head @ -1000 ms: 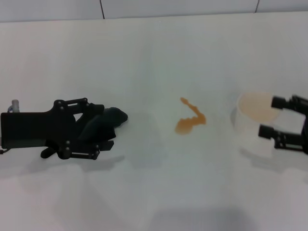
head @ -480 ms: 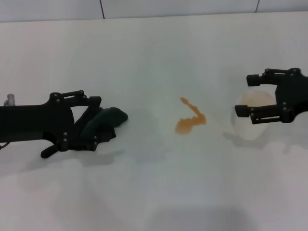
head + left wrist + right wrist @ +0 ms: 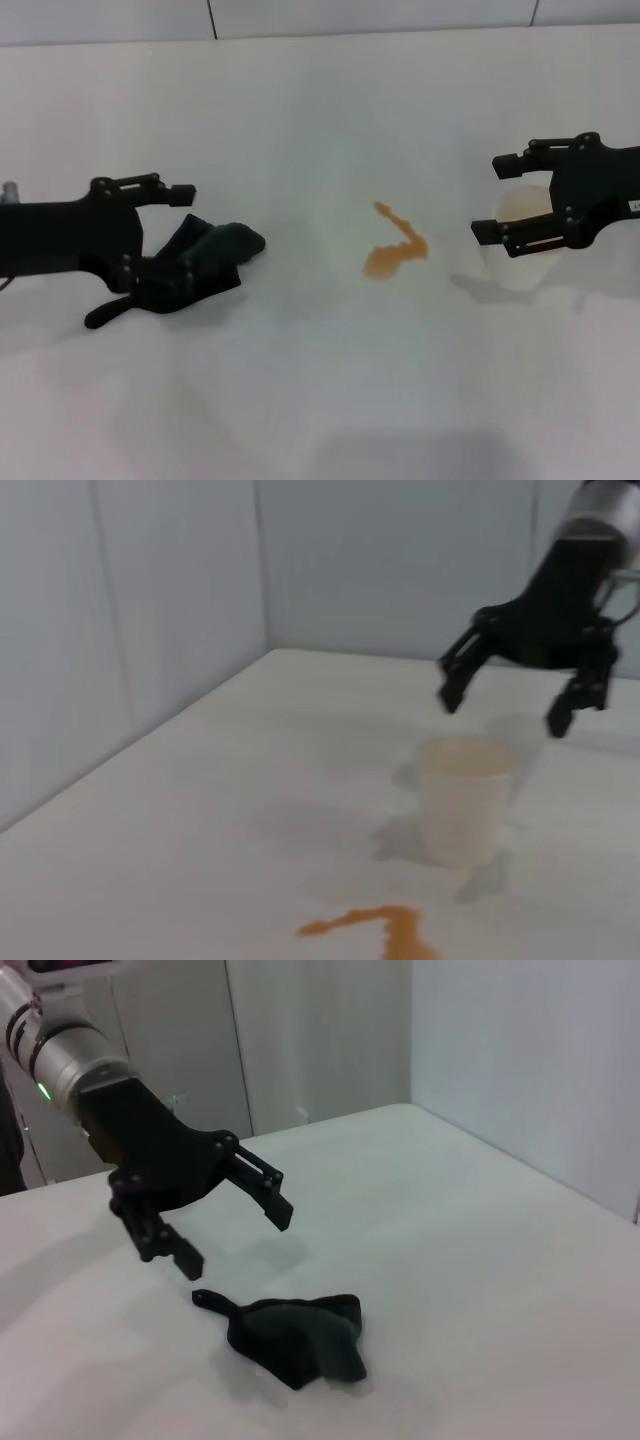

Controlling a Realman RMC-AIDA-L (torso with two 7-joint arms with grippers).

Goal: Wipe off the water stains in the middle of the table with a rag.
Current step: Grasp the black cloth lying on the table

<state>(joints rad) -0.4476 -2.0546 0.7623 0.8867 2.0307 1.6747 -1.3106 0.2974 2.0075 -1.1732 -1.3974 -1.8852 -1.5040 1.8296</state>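
Note:
My left gripper needs to grip the rag at the middle of the rag (image 3: 188,252), between its rounded end toward the orange stains and its thin loose corner.
The rag (image 3: 228,246), a dark green-black wad, lies on the white table (image 3: 320,380) at the left. My left gripper (image 3: 190,235) is open, and the right wrist view shows it (image 3: 237,1240) raised just above the rag (image 3: 300,1335), holding nothing. The orange water stains (image 3: 395,252) with their zigzag tail sit mid-table, and they also show in the left wrist view (image 3: 385,925). My right gripper (image 3: 490,198) is open and empty, hovering over the translucent cup (image 3: 515,272) at the right, and it also shows in the left wrist view (image 3: 503,710).
The cup (image 3: 465,800) stands upright a short way right of the stains. Bare table lies between the rag and the stains. Grey wall panels (image 3: 370,15) run along the table's far edge.
My left gripper has drawn back to the left, and the rag lies on the table. My right gripper has moved left from beside the cup to above it.

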